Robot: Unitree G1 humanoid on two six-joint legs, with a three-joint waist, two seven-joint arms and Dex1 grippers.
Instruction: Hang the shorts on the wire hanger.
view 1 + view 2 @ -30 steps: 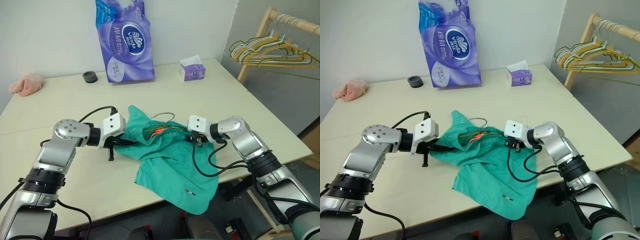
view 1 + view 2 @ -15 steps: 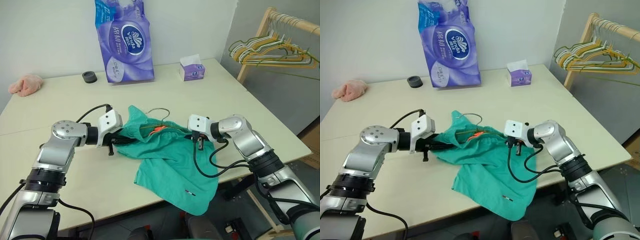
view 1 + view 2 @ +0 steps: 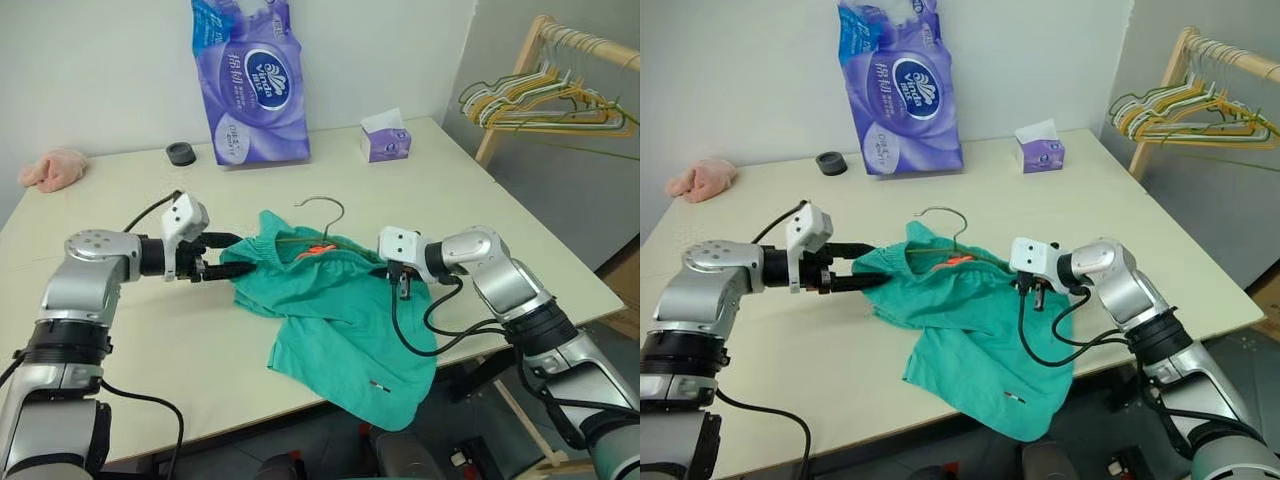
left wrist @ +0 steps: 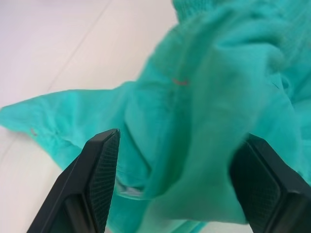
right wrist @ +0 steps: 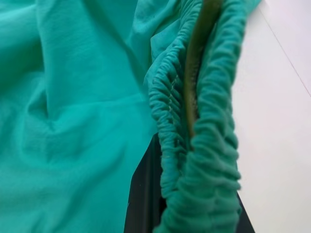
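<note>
I should pinch the shorts' loose side (image 3: 257, 252) with my left gripper while my right gripper pulls the waistband straight, because the shorts' waistband is bunched along the wire hanger.
The teal-green shorts (image 3: 340, 320) lie crumpled on the table, one leg hanging over the front edge. The wire hanger (image 3: 322, 212) is threaded into the gathered waistband, its hook standing up above the cloth. My left gripper (image 3: 243, 254) is open at the shorts' left edge, and the left wrist view shows its fingers (image 4: 99, 170) spread wide with loose cloth (image 4: 209, 73) between them. At the waistband's right end my right gripper (image 3: 400, 285) is shut on the shorts. In the right wrist view the olive wire (image 5: 199, 48) runs inside the waistband (image 5: 204, 160).
A purple tissue pack (image 3: 250, 80), a small tissue box (image 3: 385, 140) and a black ring (image 3: 181, 153) stand at the table's back. A pink cloth (image 3: 52, 168) lies far left. A wooden rack with several hangers (image 3: 545, 100) stands to the right.
My left gripper has opened, let go of the shorts' left edge and drawn back to the left. The hanger's hook now stands higher above the waistband. The right gripper has closed on the waistband.
</note>
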